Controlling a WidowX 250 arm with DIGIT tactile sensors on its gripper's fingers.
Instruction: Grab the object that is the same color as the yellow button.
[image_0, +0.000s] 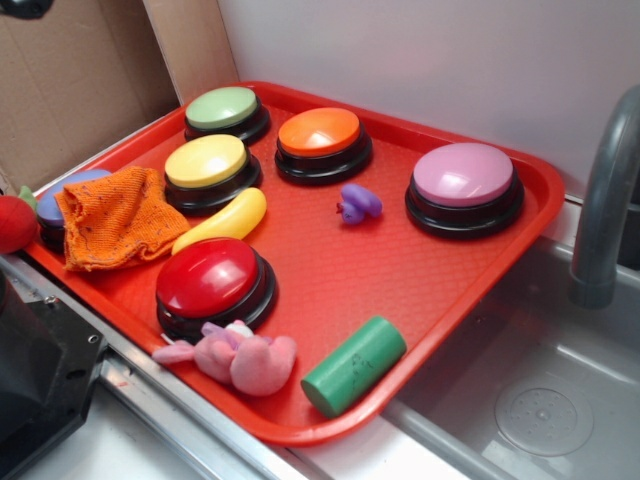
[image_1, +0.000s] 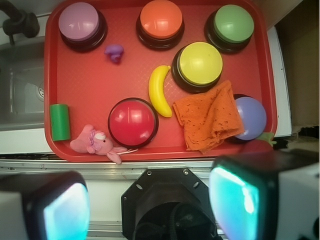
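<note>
Next, my gripper grabs the middle of the yellow banana toy (image_0: 237, 219) (image_1: 157, 93), because that toy is the same color as the yellow button.
The object, a glossy yellow banana toy (image_0: 222, 222) (image_1: 159, 90), lies flat on the red tray (image_0: 400, 290) (image_1: 90, 85) between the yellow button (image_0: 207, 165) (image_1: 200, 64) and the red button (image_0: 212, 282) (image_1: 132, 121). In the wrist view my gripper (image_1: 150, 205) hangs high above the tray's near edge, over the robot base. Its two pale-padded fingers (image_1: 65, 210) stand far apart with nothing between them, so it is open. The exterior view shows only a dark tip of the gripper, at the top left corner.
The tray also holds green (image_0: 225, 110), orange (image_0: 321, 138), pink (image_0: 464, 183) and purple (image_1: 252, 117) buttons, an orange knitted cloth (image_0: 115, 215), a green cylinder (image_0: 354, 364), a pink plush (image_0: 245, 357) and a small purple toy (image_0: 357, 203). A sink (image_0: 540, 390) with a faucet (image_0: 605, 200) lies to the right.
</note>
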